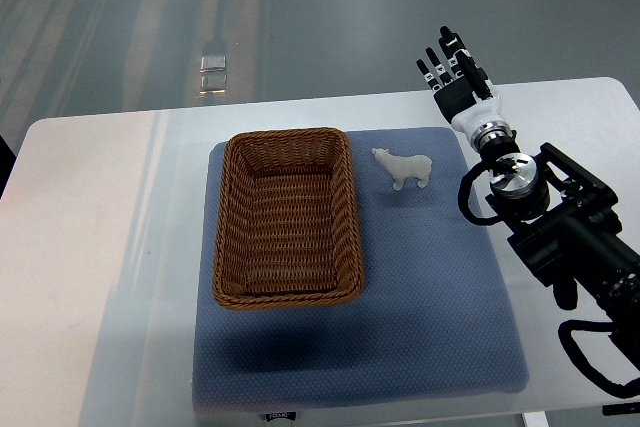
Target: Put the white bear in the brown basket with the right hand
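Note:
The white bear will be next for my right gripper, which should go to it and close around the middle of its body (410, 165), just behind its head.
A small white bear (405, 168) stands upright on the blue mat (420, 287), just right of the brown wicker basket (287, 217). The basket is rectangular and holds nothing. My right hand (453, 71) is up beyond the mat's far right corner, right of and beyond the bear, apart from it. Its fingers are straight and spread and hold nothing. The black right arm (560, 237) runs in from the lower right. The left arm is out of view.
The mat lies on a white table (100, 247) whose far edge runs just beyond the basket. Grey floor lies past it, with a small shiny object (213, 68) on it.

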Robot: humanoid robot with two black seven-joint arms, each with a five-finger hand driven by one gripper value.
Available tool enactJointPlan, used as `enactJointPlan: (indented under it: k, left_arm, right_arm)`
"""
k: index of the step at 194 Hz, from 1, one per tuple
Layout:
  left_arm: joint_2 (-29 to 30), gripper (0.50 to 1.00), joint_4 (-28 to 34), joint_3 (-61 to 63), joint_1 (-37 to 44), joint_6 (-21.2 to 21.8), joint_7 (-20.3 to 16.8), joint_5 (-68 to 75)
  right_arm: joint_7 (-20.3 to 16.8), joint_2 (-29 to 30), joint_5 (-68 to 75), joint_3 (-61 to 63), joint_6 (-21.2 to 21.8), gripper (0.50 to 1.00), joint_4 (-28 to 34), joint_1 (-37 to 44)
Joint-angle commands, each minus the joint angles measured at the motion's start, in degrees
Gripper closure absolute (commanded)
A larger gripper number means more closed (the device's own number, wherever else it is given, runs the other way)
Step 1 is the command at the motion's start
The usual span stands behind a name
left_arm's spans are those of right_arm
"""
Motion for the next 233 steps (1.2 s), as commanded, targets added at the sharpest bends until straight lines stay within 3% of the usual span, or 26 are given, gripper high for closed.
enactJointPlan:
  k: [1, 98, 137, 155, 183, 208, 233]
  left_arm:
    - [0.0, 0.500, 0.0, 0.0, 0.0, 0.0, 0.0, -0.1]
    - [0.0, 0.500, 0.0, -0.1, 0.0, 0.0, -0.1, -0.2]
    - [0.0, 0.500, 0.1, -0.1, 0.0, 0.0, 0.0, -0.2]
    - [0.0, 0.500, 0.1, 0.0, 0.0, 0.0, 0.0, -0.2]
    - [0.0, 0.500, 0.1, 0.0, 0.0, 0.0, 0.0, -0.2]
    - [0.0, 0.500, 0.1, 0.0, 0.0, -0.1, 0.0, -0.2]
    - [0.0, 0.500, 0.2, 0.0, -0.1, 0.0, 0.0, -0.2]
  right_arm:
    - [0.0, 0.1, 0.0, -0.1, 0.0, 0.566, 0.0, 0.0]
    - [-0.2, 0.0, -7.8, -0.2, 0.0, 0.568, 0.1, 0.4]
    - [-1.0, -2.4, -17.6, -7.2, 0.4, 0.568, 1.1, 2.5]
    - [-5.4, -7.6, -25.2, -13.3, 0.5, 0.568, 5.0, 4.7]
    - [-8.8, -13.6, -39.4, -23.5, 2.0, 0.568, 7.6, 11.4]
    - [-14.1, -20.0, -50.7, -33.1, 12.0, 0.568, 12.2, 18.8]
    - [-24.0, -24.1, -58.4, -42.0, 20.1, 0.568, 17.2, 26.8]
